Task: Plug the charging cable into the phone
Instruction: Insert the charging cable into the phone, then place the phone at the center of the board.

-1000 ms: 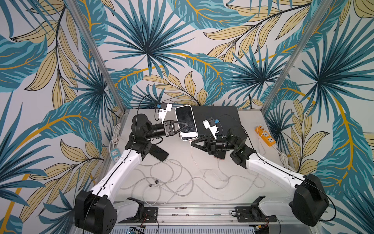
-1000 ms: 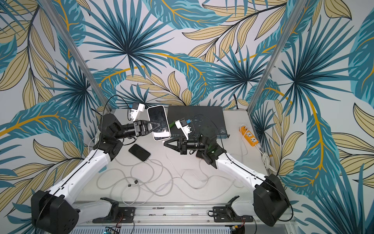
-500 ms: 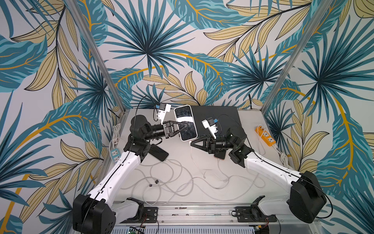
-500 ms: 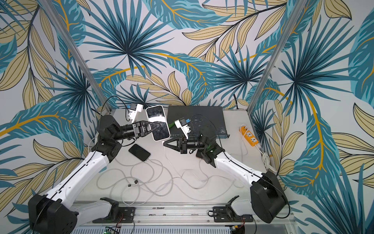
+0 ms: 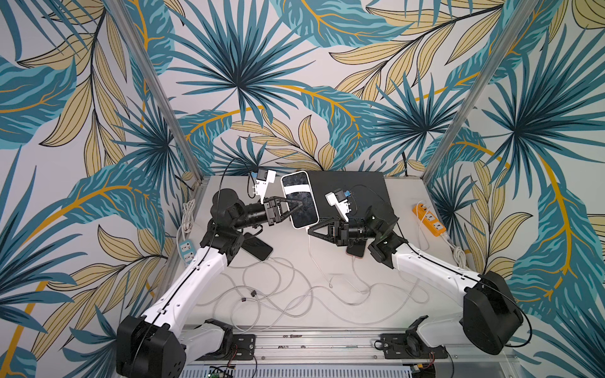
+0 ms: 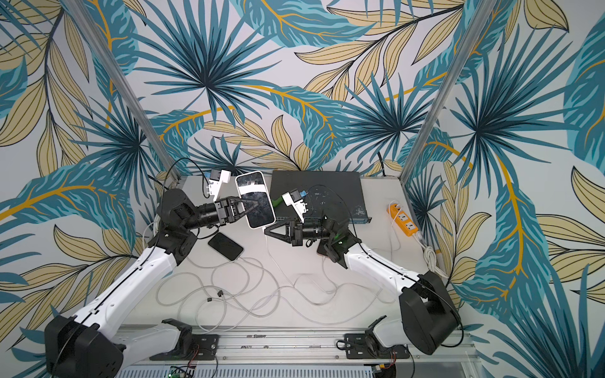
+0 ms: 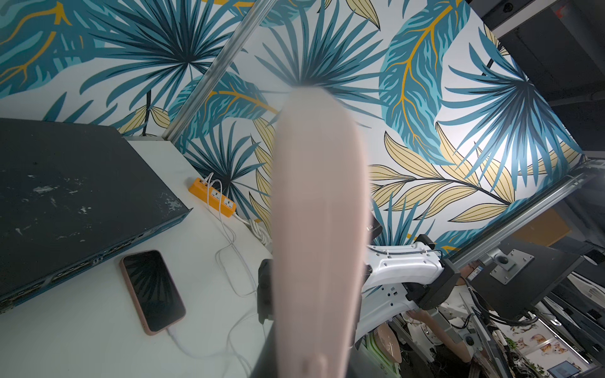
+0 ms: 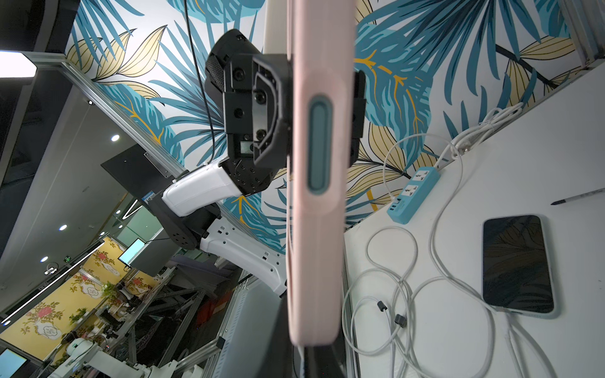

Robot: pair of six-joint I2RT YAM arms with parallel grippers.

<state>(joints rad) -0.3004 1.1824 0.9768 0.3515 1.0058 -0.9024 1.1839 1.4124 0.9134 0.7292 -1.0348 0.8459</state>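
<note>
The pink-cased phone, now held up off the table, will be let go by my left gripper on the table (image 5: 320,248) between the black phone and the other phone.
The phone (image 5: 299,199) (image 6: 255,199) has a pink case and a dark screen, and it is held up off the table in both top views. My left gripper (image 5: 296,206) (image 6: 253,206) is shut on its screen and back. In the left wrist view the phone's pink edge (image 7: 317,229) fills the middle. My right gripper (image 5: 309,230) (image 6: 265,231) is shut on the plug of the white charging cable (image 5: 314,258) (image 6: 275,261), right at the phone's lower end (image 8: 314,327). The cable (image 8: 302,358) shows just beneath the case. The phone hides whether the plug is seated.
A black phone (image 5: 258,247) lies under the left arm, and another phone (image 7: 152,291) lies by the black box (image 5: 353,189). An orange power strip (image 5: 432,222) sits at the right wall and a blue one (image 5: 186,250) at the left. Loose grey cables (image 5: 278,288) sprawl across the table's middle.
My right gripper has crept slightly up and left towards the phone's lower end. The phone and left gripper have hardly moved.
</note>
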